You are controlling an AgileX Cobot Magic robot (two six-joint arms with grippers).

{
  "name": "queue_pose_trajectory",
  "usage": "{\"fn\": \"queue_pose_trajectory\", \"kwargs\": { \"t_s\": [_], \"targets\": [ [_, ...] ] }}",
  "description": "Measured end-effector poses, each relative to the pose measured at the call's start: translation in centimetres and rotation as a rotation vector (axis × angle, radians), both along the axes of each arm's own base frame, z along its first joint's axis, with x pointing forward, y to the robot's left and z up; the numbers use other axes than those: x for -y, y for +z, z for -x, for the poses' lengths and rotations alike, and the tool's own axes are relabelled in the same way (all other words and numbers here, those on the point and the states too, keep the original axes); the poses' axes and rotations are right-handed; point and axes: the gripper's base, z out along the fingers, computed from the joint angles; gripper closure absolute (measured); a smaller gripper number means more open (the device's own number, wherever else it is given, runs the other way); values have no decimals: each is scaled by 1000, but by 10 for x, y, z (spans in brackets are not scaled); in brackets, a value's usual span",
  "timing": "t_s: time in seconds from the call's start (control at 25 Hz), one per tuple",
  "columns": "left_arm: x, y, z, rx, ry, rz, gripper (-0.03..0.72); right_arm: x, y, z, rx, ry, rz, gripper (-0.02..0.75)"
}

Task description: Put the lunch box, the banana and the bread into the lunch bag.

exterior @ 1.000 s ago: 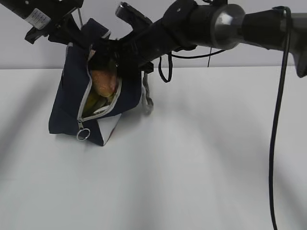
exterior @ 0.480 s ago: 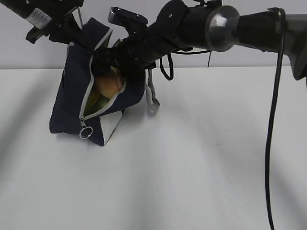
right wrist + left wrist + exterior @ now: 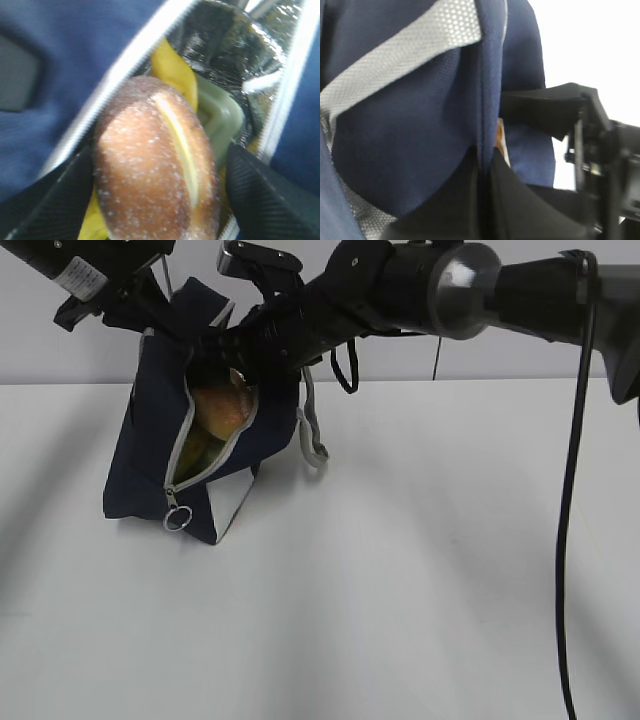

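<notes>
Next, my right gripper lets go of the bread, takes the lunch bag's free edge [image 3: 286, 390] and lifts, because the bread sits high in the lunch bag's slanted opening.
The navy lunch bag [image 3: 145, 460] stands on the white table [image 3: 400, 570], its zipped mouth gaping. My left gripper [image 3: 155, 318] is shut on the bag's top edge and holds it up; in the left wrist view its fingers [image 3: 485, 160] pinch the navy fabric [image 3: 420, 130]. The golden-brown bread [image 3: 155, 170] sits in the bag's mouth, on the yellow banana [image 3: 172, 70] and the lunch box's green lid [image 3: 220, 117]. My right gripper [image 3: 160, 152] is open astride the bread, with a gap on the right side. From outside, the bread [image 3: 222, 408] and banana [image 3: 195, 452] show through the opening under the right gripper [image 3: 225, 360].
The zipper's ring pull [image 3: 176, 518] hangs at the bag's lower front. A grey strap [image 3: 312, 435] dangles on the bag's right side. The right arm [image 3: 450, 290] spans the top of the scene, with a black cable [image 3: 570, 520] hanging at right.
The right gripper has opened wider. The bread stays in the opening. The left gripper has kept its hold.
</notes>
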Motion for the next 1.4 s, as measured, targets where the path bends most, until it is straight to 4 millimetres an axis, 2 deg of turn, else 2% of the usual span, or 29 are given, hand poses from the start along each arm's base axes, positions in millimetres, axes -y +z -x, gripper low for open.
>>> {"fn": "queue_pose_trajectory", "kwargs": {
  "t_s": [0.28,0.44,0.6,0.8,0.92,1.08,1.24,1.4],
  "targets": [
    [0,0,0,0,0,0,689,0,37,-2,95,92,87,131],
    [0,0,0,0,0,0,689,7,42,0,78,126,188,131],
    [0,0,0,0,0,0,689,26,40,0,-25,88,311,134],
    [0,0,0,0,0,0,689,61,46,-6,-160,-12,338,169],
    [0,0,0,0,0,0,689,84,48,-11,-252,-59,275,184],
    [0,0,0,0,0,0,689,106,54,-18,-339,-80,74,186],
    [1,0,0,0,-1,0,689,103,52,-20,-366,-42,-27,197],
    [1,0,0,0,-2,0,689,97,36,-24,-404,-10,-66,249]
  ]
}}
